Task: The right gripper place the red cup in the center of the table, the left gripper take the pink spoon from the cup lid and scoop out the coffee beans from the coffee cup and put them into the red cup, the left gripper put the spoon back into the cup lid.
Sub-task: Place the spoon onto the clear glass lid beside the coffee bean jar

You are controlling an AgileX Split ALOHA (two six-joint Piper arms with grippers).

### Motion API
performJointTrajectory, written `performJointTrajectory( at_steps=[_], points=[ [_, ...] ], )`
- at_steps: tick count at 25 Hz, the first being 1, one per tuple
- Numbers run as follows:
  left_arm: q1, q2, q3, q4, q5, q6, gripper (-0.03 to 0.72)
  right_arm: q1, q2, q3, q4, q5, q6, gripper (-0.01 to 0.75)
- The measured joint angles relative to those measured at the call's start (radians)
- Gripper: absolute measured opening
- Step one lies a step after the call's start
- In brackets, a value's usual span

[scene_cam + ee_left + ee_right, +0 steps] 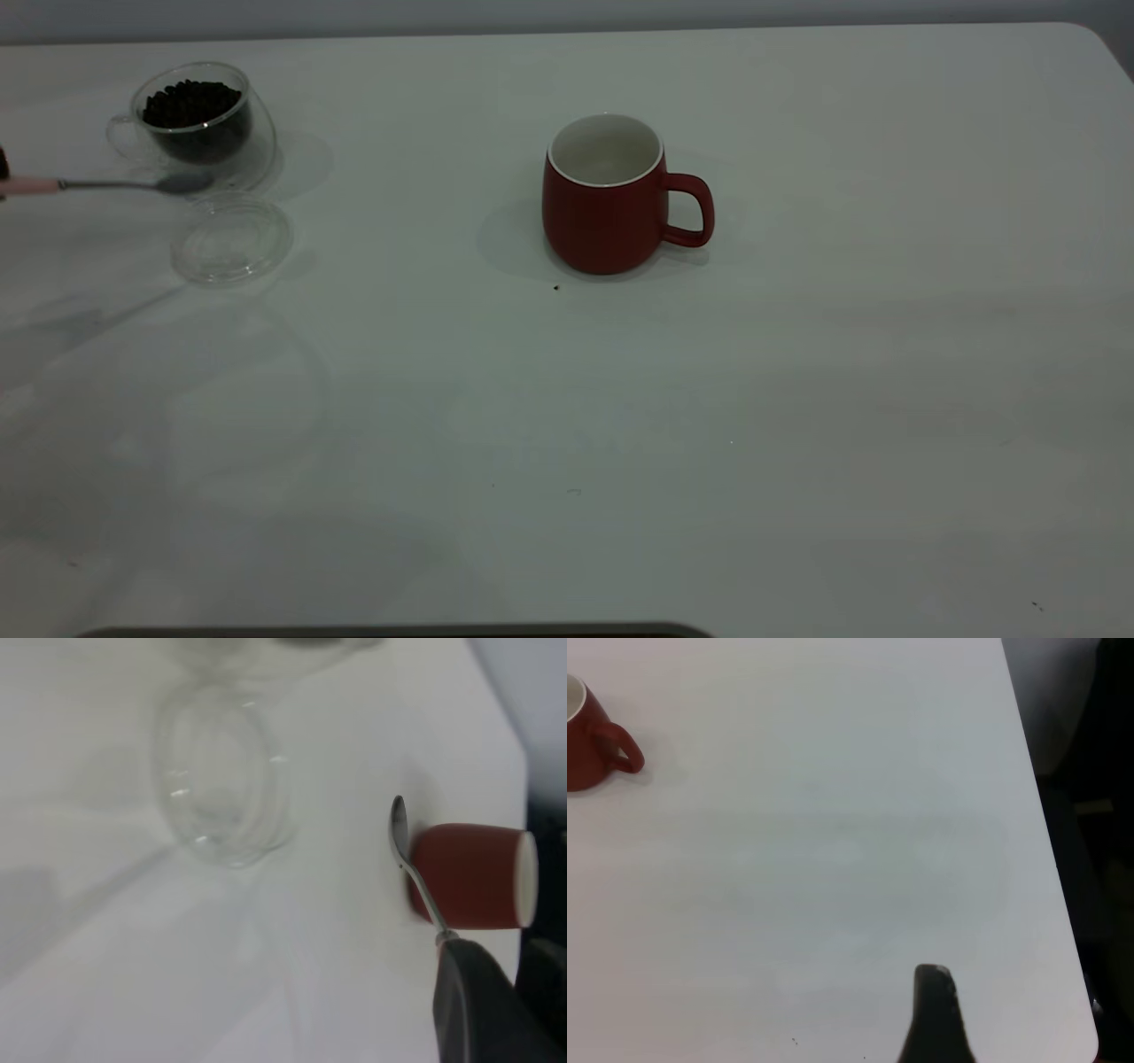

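Next, my left gripper releases the pink spoon so it leans over the rim of the clear cup lid point(187, 252) point(235, 850), with the spoon's bowl inside.
The red cup point(605, 208) stands upright at the table's point(797, 399) middle, handle to the right, its white inside showing no beans. It also shows in the left wrist view point(469, 875) and the right wrist view point(589, 740). The coffee cup point(199, 120), heaped with coffee beans point(190, 102), stands at the far left. The clear cup lid point(232, 239) lies just in front of it, with nothing on it. My left gripper point(496, 948), at the left edge, is shut on the pink spoon's point(115, 184) handle. The spoon is held level, its bowl point(398, 819) between coffee cup and lid. My right gripper point(935, 1019) hangs over the table's right side, away from everything.
The table's rounded far right corner point(1085, 35) and its right edge point(1045, 868) are in view. A few tiny dark specks point(556, 287) lie on the top, one just in front of the red cup. A dark strip point(390, 631) runs along the near edge.
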Motion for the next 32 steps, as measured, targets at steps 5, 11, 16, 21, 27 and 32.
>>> performJointTrajectory(
  at_steps=[5, 11, 16, 21, 27, 32],
  points=[
    [0.000, 0.032, -0.025, 0.001, -0.036, 0.001, 0.119, 0.000, 0.000, 0.000, 0.000, 0.000, -0.001, 0.591],
    [0.000, 0.085, -0.105, 0.033, -0.035, 0.000, 0.119, 0.000, 0.000, 0.000, 0.000, 0.000, -0.001, 0.591],
    [-0.013, 0.159, -0.180, 0.077, -0.027, -0.019, 0.119, 0.000, 0.000, 0.000, 0.000, 0.000, -0.001, 0.591],
    [-0.049, 0.226, -0.266, 0.118, -0.002, -0.025, 0.119, 0.000, 0.000, 0.000, 0.000, 0.000, -0.001, 0.591],
    [-0.084, 0.255, -0.332, 0.134, 0.009, -0.026, 0.119, 0.000, 0.000, 0.000, 0.000, 0.000, -0.001, 0.591],
    [-0.105, 0.290, -0.378, 0.145, 0.013, -0.028, 0.119, 0.000, 0.000, 0.000, 0.000, 0.000, -0.001, 0.591]
  ],
)
